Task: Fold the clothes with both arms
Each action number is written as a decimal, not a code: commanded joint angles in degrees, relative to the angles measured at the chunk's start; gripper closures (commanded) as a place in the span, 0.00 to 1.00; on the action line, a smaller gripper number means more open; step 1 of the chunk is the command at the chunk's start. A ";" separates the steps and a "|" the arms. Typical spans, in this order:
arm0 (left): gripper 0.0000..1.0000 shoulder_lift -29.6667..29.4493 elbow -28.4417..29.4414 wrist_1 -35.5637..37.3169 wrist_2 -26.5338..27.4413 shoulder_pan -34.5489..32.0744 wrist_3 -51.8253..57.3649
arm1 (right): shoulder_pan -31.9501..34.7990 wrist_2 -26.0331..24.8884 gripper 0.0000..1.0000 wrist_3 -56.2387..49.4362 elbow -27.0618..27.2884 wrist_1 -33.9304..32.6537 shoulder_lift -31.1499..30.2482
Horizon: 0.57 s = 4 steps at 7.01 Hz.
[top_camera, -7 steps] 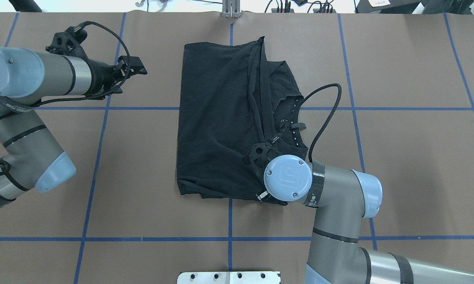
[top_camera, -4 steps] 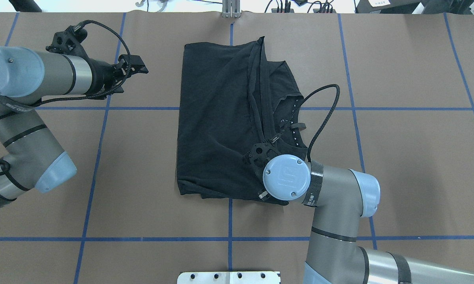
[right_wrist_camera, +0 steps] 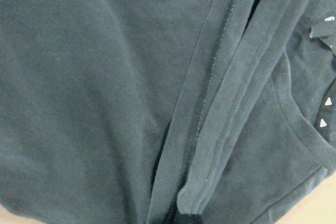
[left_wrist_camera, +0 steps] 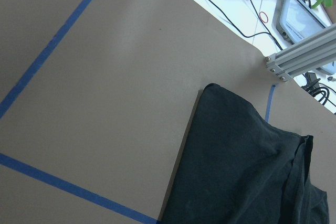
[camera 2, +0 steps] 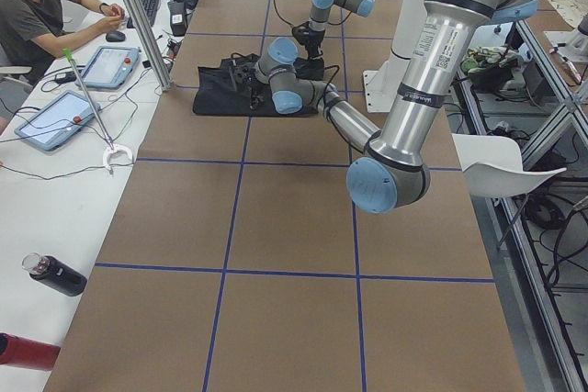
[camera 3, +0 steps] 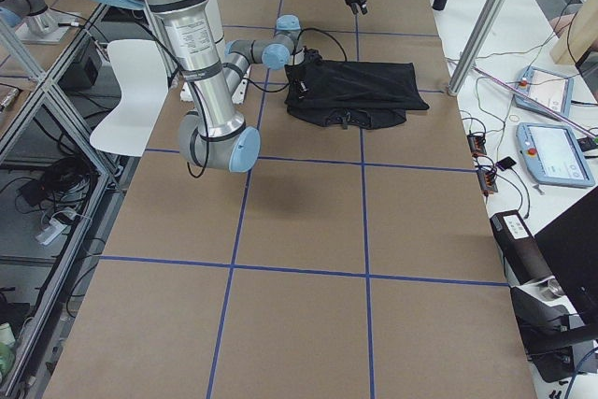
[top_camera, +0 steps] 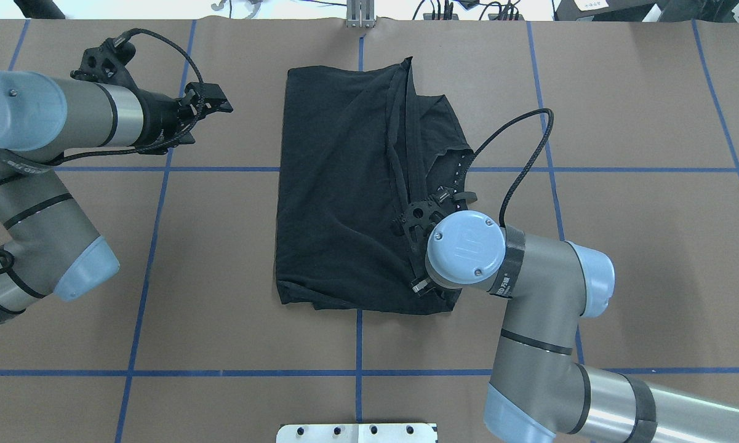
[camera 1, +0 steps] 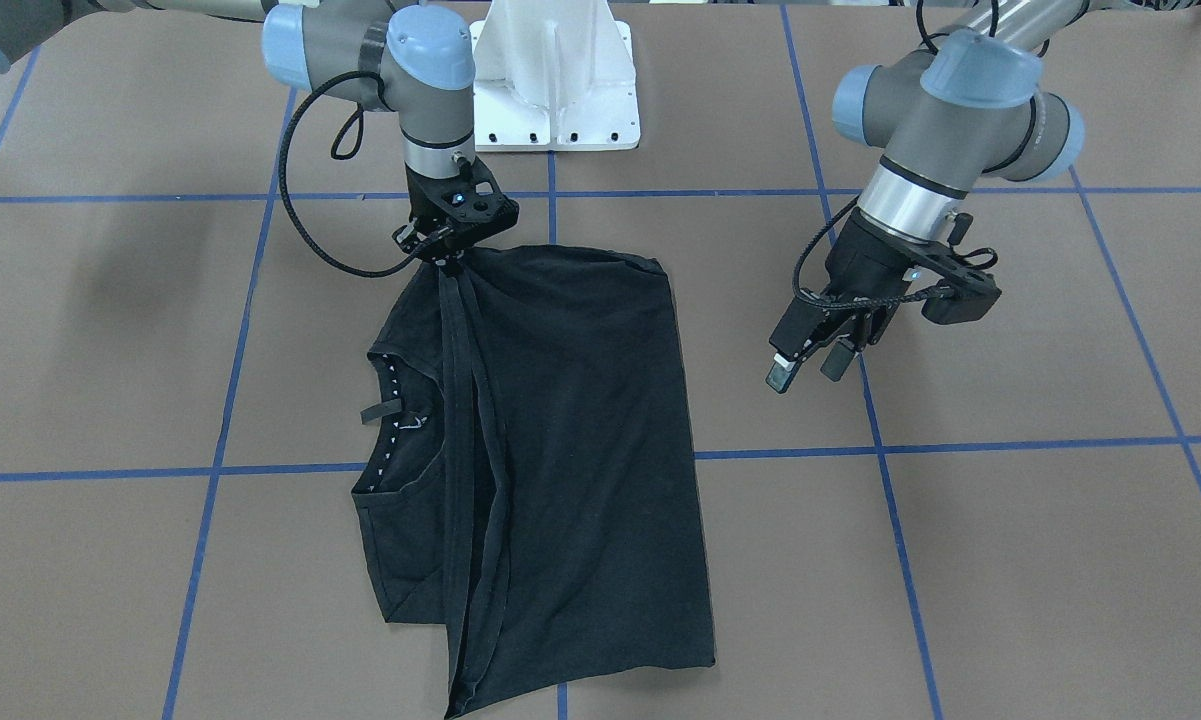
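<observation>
The long pieces of the black T-shirt's hem are bunched together at my right gripper. I should spread the pieces of hem toward the collar side, then turn and take the T-shirt's corner (camera 1: 440, 275).
The black T-shirt (camera 1: 580, 430) lies folded in a rough rectangle at mid-table, collar (camera 1: 392, 400) on the robot's right side; no graphic shows. It also shows in the overhead view (top_camera: 338, 184). My right gripper (camera 1: 447, 258) points down at the shirt's edge nearest the robot's base, shut on long hem strips (right_wrist_camera: 210, 129) that run taut up to it. My left gripper (camera 1: 808, 370) hovers open and empty above bare table, well to the shirt's left in the overhead view (top_camera: 212, 106). Its wrist view shows the shirt's far left corner (left_wrist_camera: 210, 90).
The brown table (top_camera: 621, 246) carries blue tape grid lines. The white mounting base (camera 1: 555, 80) stands at the robot's side. A metal post (top_camera: 360, 18) rises at the far edge. An operator (camera 2: 37, 6) and tablets (camera 2: 50, 117) sit along that far side.
My right wrist has moved away from the robot's base and slightly right over the shirt, with the hem strips still in it. The left arm has barely moved.
</observation>
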 commanded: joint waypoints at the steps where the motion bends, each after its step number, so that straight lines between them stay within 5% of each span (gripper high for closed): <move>1: 0.00 -0.20 -0.17 0.00 0.00 0.00 -0.97 | 0.54 -0.49 1.00 1.00 2.71 -0.11 -2.86; 4: 0.00 -0.38 -0.52 0.09 0.00 0.00 -0.97 | -2.43 -0.24 1.00 8.99 7.64 -0.28 -9.98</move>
